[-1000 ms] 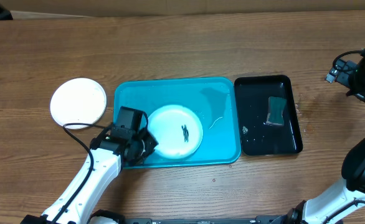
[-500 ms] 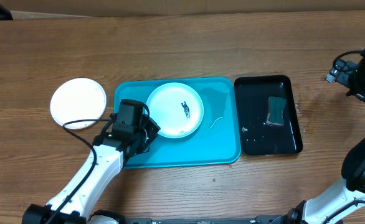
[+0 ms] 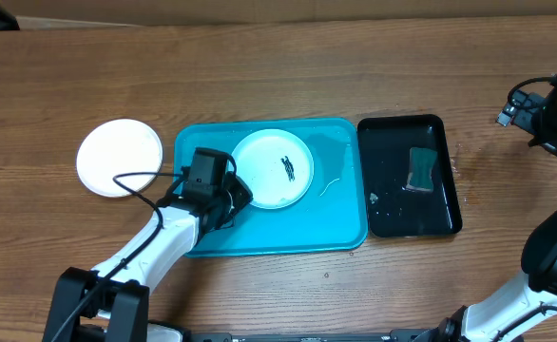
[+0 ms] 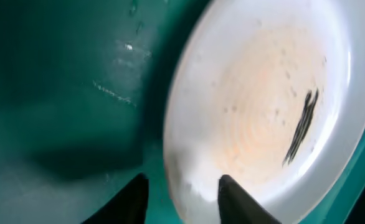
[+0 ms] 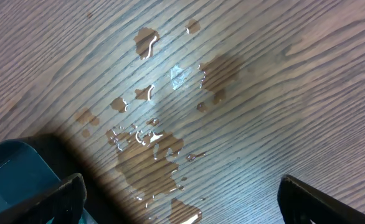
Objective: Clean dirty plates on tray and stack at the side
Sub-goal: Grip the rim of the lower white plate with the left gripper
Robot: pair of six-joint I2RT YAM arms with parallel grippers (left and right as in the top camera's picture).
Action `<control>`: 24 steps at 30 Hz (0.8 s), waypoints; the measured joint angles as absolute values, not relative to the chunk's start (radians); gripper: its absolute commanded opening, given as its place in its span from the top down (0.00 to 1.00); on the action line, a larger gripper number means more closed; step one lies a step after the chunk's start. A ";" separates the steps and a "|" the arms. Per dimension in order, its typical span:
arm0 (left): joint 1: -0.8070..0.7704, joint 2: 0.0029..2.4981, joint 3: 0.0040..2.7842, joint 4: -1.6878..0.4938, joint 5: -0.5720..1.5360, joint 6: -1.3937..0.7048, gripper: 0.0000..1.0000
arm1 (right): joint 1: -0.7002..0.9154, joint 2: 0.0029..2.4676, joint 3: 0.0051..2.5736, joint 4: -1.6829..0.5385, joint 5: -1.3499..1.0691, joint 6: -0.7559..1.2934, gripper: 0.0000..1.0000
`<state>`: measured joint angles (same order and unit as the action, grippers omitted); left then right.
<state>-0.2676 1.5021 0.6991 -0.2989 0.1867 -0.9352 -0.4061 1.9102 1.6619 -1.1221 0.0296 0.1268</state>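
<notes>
The plate's near rim slants across my open left fingers; next I should move them and take the plate's rim (image 3: 238, 152) farther outward, squarely, before scrubbing the plate.
A pale round plate (image 3: 264, 176) with a black smear lies in the turquoise tray (image 3: 336, 223), slightly toward its back. My left gripper (image 3: 235, 195) is at the plate's near-left edge, its fingers astride the rim and open. The left wrist view shows the plate (image 4: 263, 93), its smear, the tray floor (image 4: 58, 93) and one finger on each side of the rim (image 4: 179, 193). A clean white plate (image 3: 120, 157) sits on the table left of the tray. My right gripper (image 3: 545, 119) is open and empty over the table at the far right (image 5: 182, 199).
A glossy black tray (image 3: 393, 220) stands right of the turquoise tray and holds a green sponge (image 3: 421, 168). Its corner shows in the right wrist view (image 5: 14, 168). Water puddles (image 5: 151, 149) lie on the wood under the right gripper.
My left gripper has moved toward the back and right, and the plate has slid with it from the tray's front middle toward its back. The right arm has not moved.
</notes>
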 measured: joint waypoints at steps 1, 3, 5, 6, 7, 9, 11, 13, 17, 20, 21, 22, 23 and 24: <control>-0.265 1.503 0.726 -0.358 0.194 -0.902 0.39 | -0.406 1.910 1.662 -1.122 0.030 0.127 0.00; -0.258 1.506 0.804 -0.492 0.201 -0.831 0.33 | -0.406 1.910 1.662 -1.122 0.030 0.127 0.00; -0.252 1.509 0.913 -0.640 0.195 -0.756 0.30 | -0.406 1.910 1.662 -1.122 0.029 0.127 0.00; -0.248 1.509 0.976 -0.710 0.184 -0.713 0.30 | -0.406 1.910 1.662 -1.123 0.030 0.127 0.00; -0.248 1.509 1.043 -0.786 0.167 -0.666 0.31 | -0.406 1.910 1.662 -1.122 0.030 0.127 0.00; -0.247 1.509 1.147 -0.867 0.139 -0.585 0.34 | -0.406 1.910 1.662 -1.122 0.030 0.127 0.00; -0.247 1.509 1.234 -0.909 0.118 -0.510 0.39 | -0.406 1.910 1.662 -1.122 0.029 0.127 0.00; -0.247 1.507 1.278 -0.912 0.104 -0.455 0.45 | -0.406 1.910 1.662 -1.122 0.030 0.127 0.00; -0.247 1.519 1.284 -0.899 0.089 -0.393 0.46 | -0.406 1.910 1.662 -1.122 0.030 0.127 0.00; -0.247 1.561 1.284 -0.869 0.081 -0.360 0.47 | -0.406 1.910 1.662 -1.122 0.030 0.127 0.00; -0.247 1.582 1.284 -0.862 0.081 -0.353 0.47 | -0.406 1.910 1.662 -1.122 0.030 0.127 0.00; -0.247 1.610 1.284 -0.853 0.081 -0.342 0.47 | -0.406 1.910 1.662 -1.122 0.030 0.127 0.00; -0.247 1.629 1.284 -0.846 0.081 -0.337 0.46 | -0.406 1.910 1.662 -1.122 0.030 0.127 0.00; -0.247 1.657 1.284 -0.841 0.081 -0.331 0.46 | -0.406 1.910 1.662 -1.122 0.030 0.127 0.00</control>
<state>-0.2466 1.6566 1.2839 -0.8406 0.0811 -0.3305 -0.4057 1.9102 1.6619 -1.1221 0.0296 0.1268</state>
